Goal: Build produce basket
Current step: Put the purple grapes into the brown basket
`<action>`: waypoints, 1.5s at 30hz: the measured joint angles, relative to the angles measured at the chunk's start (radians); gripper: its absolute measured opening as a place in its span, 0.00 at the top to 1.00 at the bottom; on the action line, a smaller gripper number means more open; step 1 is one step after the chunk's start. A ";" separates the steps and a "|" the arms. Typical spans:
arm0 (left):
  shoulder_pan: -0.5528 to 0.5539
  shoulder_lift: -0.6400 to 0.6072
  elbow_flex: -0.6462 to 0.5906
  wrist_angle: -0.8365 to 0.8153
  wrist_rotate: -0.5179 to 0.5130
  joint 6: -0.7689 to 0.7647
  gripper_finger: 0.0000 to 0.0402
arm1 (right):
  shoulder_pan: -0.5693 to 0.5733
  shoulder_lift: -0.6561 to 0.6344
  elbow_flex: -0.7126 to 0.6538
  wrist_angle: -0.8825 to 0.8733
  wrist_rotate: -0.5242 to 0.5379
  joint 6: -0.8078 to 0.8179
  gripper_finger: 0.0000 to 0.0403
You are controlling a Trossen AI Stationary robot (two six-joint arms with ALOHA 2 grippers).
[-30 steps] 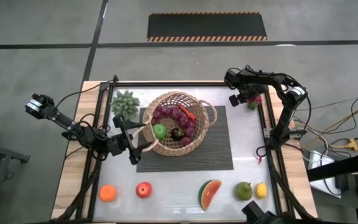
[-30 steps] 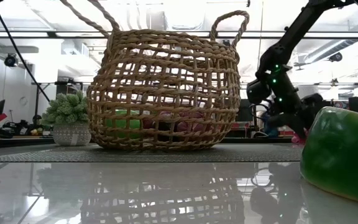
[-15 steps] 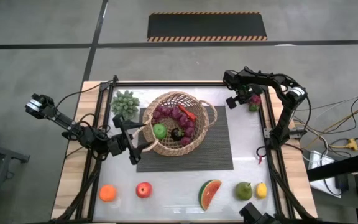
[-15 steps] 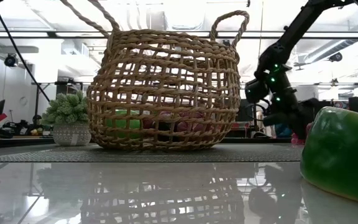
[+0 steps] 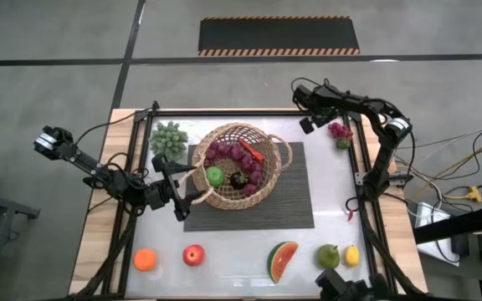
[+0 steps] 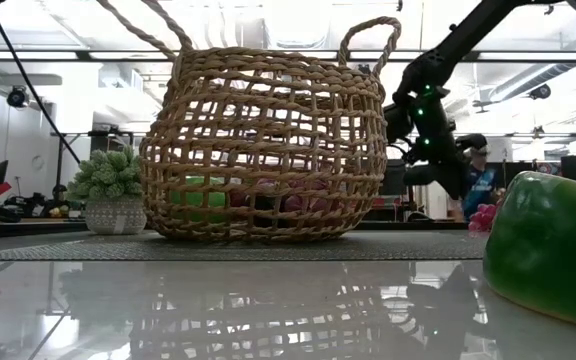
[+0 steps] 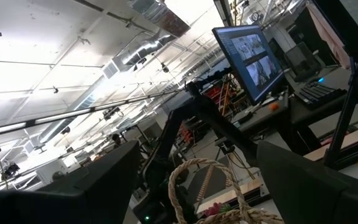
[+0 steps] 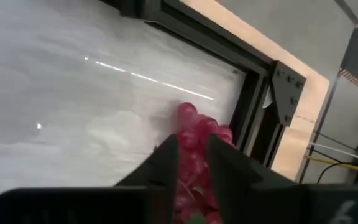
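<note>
My right gripper's fingers are too close together to fit around the red grape bunch. I need to open them wider, then take the grape bunch's middle [image 5: 340, 133] before lifting.
The wicker basket [image 5: 239, 165] stands on a dark ribbed mat [image 5: 295, 205]. In it lie purple grapes, a red chili pepper, a green apple and a dark plum. A red grape bunch [image 5: 339, 131] lies on the table at the far right. My right gripper [image 5: 316, 126] hangs just above and to the left of it. Its fingers stand a narrow gap apart, and the bunch [image 8: 199, 127] shows beyond them. My left gripper [image 5: 189, 186] stands wide open at the basket's left rim, with a loop handle [image 7: 188, 180] ahead between its fingers. My left gripper has a finger on either side of the basket's left rim [image 5: 197, 180], coming level from the table's left. I cannot tell whether the fingers touch the wicker.
Along the near edge lie an orange [image 5: 145, 260], a red apple [image 5: 193, 255], a watermelon slice [image 5: 282, 261], a pear [image 5: 328, 256] and a lemon [image 5: 352, 256]. A small green plant [image 5: 168, 139] stands far left of the basket. A black frame [image 5: 360, 159] borders the table.
My right gripper has risen and gone toward the table's left and far edges, away from the red grape bunch. The bunch stays on the table where it was.
</note>
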 joint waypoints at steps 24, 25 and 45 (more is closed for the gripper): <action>0.000 0.000 -0.002 0.000 0.000 0.001 0.24 | -0.072 0.039 -0.141 -0.007 -0.001 0.001 0.38; 0.000 0.000 -0.002 0.000 0.000 0.001 0.24 | -0.072 0.049 -0.150 0.006 0.002 -0.010 0.38; 0.000 0.000 -0.003 0.000 0.000 0.006 0.24 | -0.067 0.089 -0.111 0.022 -0.080 -0.057 0.85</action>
